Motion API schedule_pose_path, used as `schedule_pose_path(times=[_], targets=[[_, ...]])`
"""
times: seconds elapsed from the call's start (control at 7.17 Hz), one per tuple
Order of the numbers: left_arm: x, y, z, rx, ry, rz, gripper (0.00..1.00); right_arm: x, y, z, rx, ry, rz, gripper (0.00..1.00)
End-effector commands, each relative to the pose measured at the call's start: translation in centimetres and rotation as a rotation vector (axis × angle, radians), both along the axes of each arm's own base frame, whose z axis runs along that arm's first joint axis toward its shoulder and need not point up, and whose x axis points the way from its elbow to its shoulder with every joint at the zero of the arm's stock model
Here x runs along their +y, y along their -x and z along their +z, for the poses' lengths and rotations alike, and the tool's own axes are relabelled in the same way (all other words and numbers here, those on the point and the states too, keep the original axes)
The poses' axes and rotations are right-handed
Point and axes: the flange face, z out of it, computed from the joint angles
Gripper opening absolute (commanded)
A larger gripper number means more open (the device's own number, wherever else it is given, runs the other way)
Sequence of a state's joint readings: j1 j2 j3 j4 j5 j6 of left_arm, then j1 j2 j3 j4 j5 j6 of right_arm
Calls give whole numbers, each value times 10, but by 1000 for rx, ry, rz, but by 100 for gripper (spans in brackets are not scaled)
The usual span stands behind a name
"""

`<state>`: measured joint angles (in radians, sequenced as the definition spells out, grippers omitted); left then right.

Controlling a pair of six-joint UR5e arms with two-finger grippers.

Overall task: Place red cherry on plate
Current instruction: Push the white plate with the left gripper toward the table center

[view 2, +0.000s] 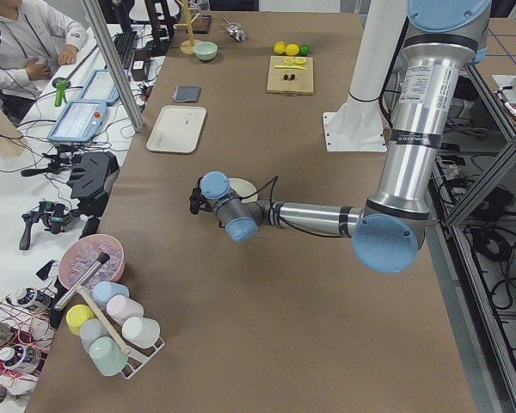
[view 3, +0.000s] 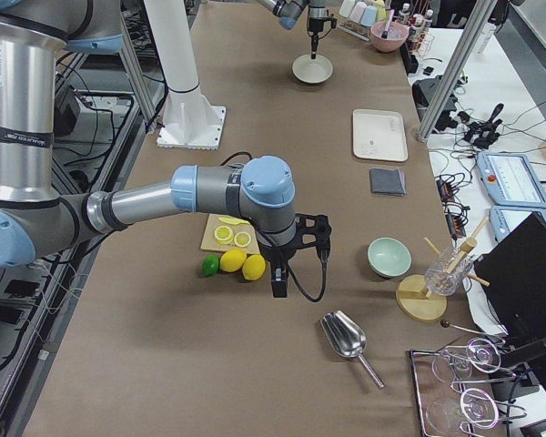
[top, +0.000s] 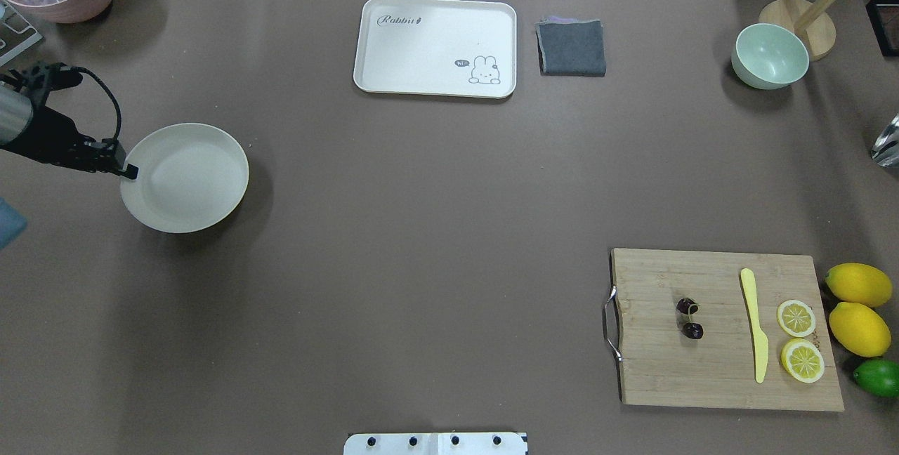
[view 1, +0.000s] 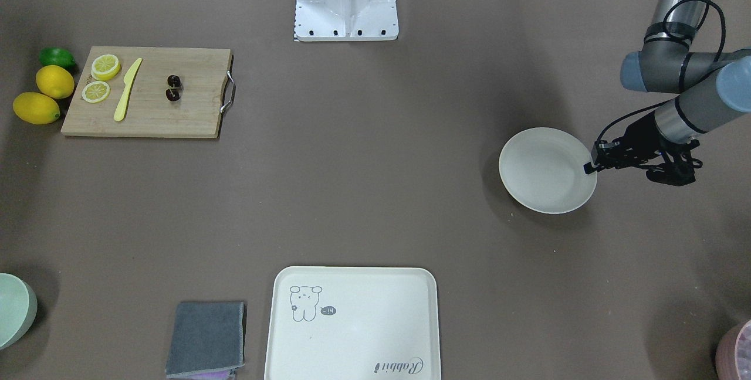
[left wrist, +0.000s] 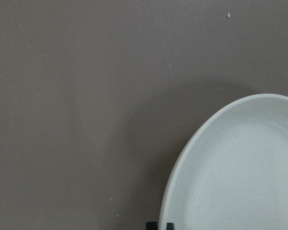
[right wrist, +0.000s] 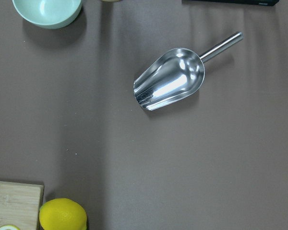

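The cream plate, now far across the table, will be released by my left gripper on the table (view 1: 332, 131) between the white post and the cartoon tray.
The red cherry (view 1: 173, 87) (top: 689, 318), a joined dark pair, lies on the wooden cutting board (view 1: 146, 119) (top: 702, 378) on the robot's right side. The cream plate (view 1: 545, 170) (top: 186, 177) is held up above the table on the robot's left. My left gripper (view 1: 589, 167) (top: 130, 173) is at the plate's outer rim, its narrow fingertips (left wrist: 151, 225) closed over the edge of the plate (left wrist: 230, 177). My right gripper (view 3: 278, 282) hangs beside the lemons, well off the board's far side. It shows only in the right side view, so I cannot tell if it is open or shut.
A yellow knife (view 1: 127, 89), two lemon slices (view 1: 105, 67), two lemons (view 1: 54, 81) and a lime (view 1: 57, 57) are on or beside the board. A cartoon tray (view 1: 352, 321), grey cloth (view 1: 206, 336) and green bowl (top: 770, 55) line the far edge. A metal scoop (right wrist: 170, 81) lies under the right wrist.
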<state>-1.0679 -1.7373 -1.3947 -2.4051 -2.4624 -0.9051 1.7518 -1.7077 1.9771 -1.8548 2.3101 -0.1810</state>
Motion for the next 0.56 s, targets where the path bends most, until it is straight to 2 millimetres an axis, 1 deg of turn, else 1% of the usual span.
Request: schedule_pose_path(times=[0.0, 0.14, 0.28, 0.42], targets=[[-16, 61, -44, 58, 66, -35, 0, -2, 0, -3, 1, -5, 0, 100], [-16, 79, -101, 67, 97, -47, 0, -2, 0, -4, -3, -8, 0, 100], [-14, 77, -165, 52, 119, -51, 0, -3, 0, -5, -7, -10, 1, 100], [-16, 72, -212, 55, 120, -53, 0, -4, 0, -7, -7, -15, 1, 100]])
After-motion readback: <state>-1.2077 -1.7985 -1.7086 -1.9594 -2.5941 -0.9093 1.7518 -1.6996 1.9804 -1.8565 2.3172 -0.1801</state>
